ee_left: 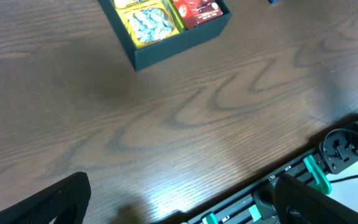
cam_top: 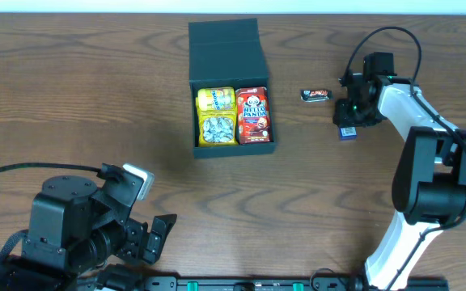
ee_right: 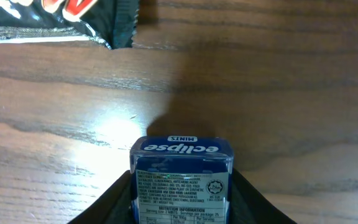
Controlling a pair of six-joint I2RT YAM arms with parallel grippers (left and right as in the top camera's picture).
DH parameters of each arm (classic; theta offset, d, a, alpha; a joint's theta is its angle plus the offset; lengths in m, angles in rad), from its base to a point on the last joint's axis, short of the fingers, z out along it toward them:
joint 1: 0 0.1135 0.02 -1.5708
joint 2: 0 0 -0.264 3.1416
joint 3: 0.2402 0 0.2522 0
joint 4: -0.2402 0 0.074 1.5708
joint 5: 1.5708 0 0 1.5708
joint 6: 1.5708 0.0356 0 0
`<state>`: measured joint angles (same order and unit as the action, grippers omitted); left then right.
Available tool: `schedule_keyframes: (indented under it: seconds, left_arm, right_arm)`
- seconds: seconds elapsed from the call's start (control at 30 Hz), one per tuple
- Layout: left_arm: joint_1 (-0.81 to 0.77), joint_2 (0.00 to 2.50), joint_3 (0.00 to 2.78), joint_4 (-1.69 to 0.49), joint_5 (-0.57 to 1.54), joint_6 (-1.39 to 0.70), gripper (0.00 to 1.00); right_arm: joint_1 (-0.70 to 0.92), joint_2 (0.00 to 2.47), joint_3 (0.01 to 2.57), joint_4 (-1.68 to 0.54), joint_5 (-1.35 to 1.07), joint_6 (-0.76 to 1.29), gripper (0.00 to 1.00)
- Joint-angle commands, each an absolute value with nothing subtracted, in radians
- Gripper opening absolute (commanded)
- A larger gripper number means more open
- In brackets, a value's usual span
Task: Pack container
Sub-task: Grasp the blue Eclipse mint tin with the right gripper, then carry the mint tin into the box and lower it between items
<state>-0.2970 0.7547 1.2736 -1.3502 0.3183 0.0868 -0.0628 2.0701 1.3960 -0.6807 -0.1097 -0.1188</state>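
Note:
The blue Eclipse mints tin, now just above the table beside the container, will be let go by my right gripper where the yellow pack meets the silver-wrapped sweets (cam_top: 223,112).
The dark teal container (cam_top: 226,48) stands open at the back middle, its flap lid folded back. Inside are a yellow pack (cam_top: 215,100), a pack of silver-wrapped sweets (cam_top: 217,128) and a red Hello Panda box (cam_top: 253,115). Its front corner shows in the left wrist view (ee_left: 166,53). My right gripper (cam_top: 348,125) is shut on a blue Eclipse mints tin (ee_right: 181,180), just above the table to the container's right. A black snack bar (cam_top: 315,95) lies beyond it, also in the right wrist view (ee_right: 61,22). My left gripper (ee_left: 179,208) is open and empty at the front left.
The table's front edge (ee_left: 278,171) with a black rail and green clips runs below the left gripper. The right arm's white links (cam_top: 415,113) reach over the right side of the table.

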Motion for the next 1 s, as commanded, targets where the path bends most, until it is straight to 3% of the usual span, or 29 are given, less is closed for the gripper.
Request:
schedule_keyframes:
  seconds: [0.0,0.23,0.67,0.97]
  left_arm:
    - [-0.295,0.752,1.274,-1.35,0.322,0.105,0.95]
    - [-0.295,0.752,1.274,-1.35,0.322,0.105,0.95]
    - [-0.295,0.752,1.274,-1.35,0.322,0.105,0.95]
    - [-0.295,0.752,1.274,-1.35,0.322,0.105,0.95]
  right_arm:
    - [-0.051,2.078,1.406,-0.698,-0.133,-0.081,0.27]
    - [0.004,2.069,1.54,-0.789,-0.17,-0.075,0.01]
    - [0.261,2.068,1.965,-0.923,-0.173,-0.092,0.01]
    - [0.49,2.069,1.972,-0.912,-0.192,-0.413,0.01]
